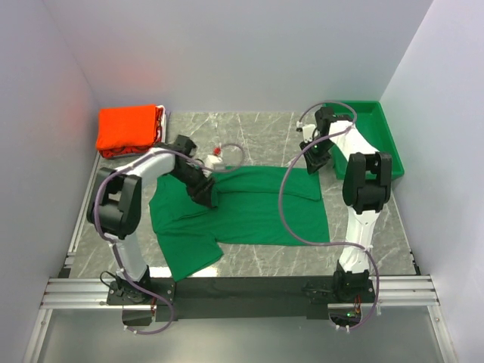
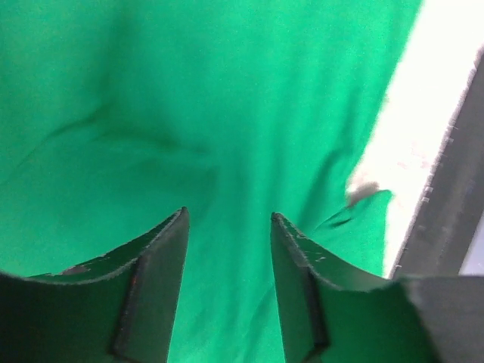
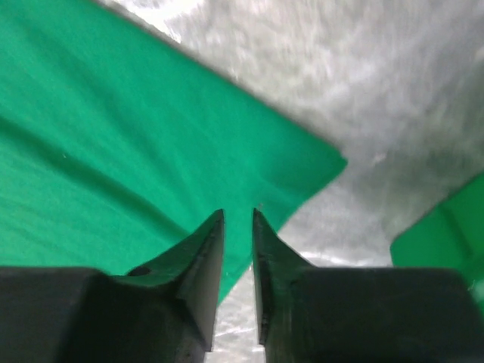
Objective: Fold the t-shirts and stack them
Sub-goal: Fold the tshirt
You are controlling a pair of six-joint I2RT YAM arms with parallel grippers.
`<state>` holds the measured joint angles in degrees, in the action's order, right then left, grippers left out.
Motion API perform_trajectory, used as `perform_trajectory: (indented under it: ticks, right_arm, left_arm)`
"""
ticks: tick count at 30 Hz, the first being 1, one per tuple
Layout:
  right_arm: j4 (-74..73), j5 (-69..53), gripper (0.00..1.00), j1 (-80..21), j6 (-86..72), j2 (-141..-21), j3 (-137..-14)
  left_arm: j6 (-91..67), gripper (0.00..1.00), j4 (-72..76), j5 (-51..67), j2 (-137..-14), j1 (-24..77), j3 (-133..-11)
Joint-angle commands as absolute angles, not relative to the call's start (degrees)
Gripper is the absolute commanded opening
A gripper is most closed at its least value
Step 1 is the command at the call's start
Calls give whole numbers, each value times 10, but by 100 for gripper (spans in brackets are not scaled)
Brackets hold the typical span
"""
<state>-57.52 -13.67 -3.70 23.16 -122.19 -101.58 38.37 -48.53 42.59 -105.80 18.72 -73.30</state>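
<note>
I should take the t-shirt's far corner [image 3: 321,168] with my right gripper and help my left gripper drag the t-shirt outward, because the green t-shirt's sleeve reaches the table's near edge.
A dark green t-shirt [image 1: 249,212] lies spread on the marble table, one sleeve pointing toward the near left. My left gripper [image 1: 206,190] hangs low over its left upper part. In the left wrist view the gripper [image 2: 227,215] is open, with only green cloth [image 2: 189,98] showing below the gap. My right gripper [image 1: 312,162] is at the shirt's far right corner. In the right wrist view the gripper [image 3: 238,213] is open by a narrow gap, empty, just above the edge of that corner [image 3: 113,151]. Folded orange-red t-shirts [image 1: 128,127] are stacked at the back left.
A rigid green plastic tray [image 1: 389,144] stands at the back right, beside the right arm, and its edge shows in the right wrist view [image 3: 446,234]. Bare marble [image 1: 249,136] lies behind the shirt. White walls enclose the table on three sides.
</note>
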Motion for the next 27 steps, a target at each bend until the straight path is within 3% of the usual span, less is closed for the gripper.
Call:
perform_trajectory:
  ticks: [1,7,18,23,26,27]
  right_arm:
    - [-575,-98,30,-27,206,-1163,-992]
    - [-527,-67,40,-15,151,-1143,-939]
    - [-487,-68,40,-5,111,-1203,-944]
    - [-488,-95,30,-5,107,-1234,-974]
    - [-483,-96,15,-4,111,-1241,-982]
    - [-481,-96,5,-4,112,-1241,-983]
  left_arm:
    - [378,56,-462,422,-1002,115,-746]
    - [314,61,-353,345,-984,45,-738]
    - [257,61,-294,268,-1047,8,-765]
    - [239,61,-280,235,-1073,4,-774]
    - [227,60,-267,205,-1085,1,-777]
    - [222,60,-258,196,-1094,1,-779]
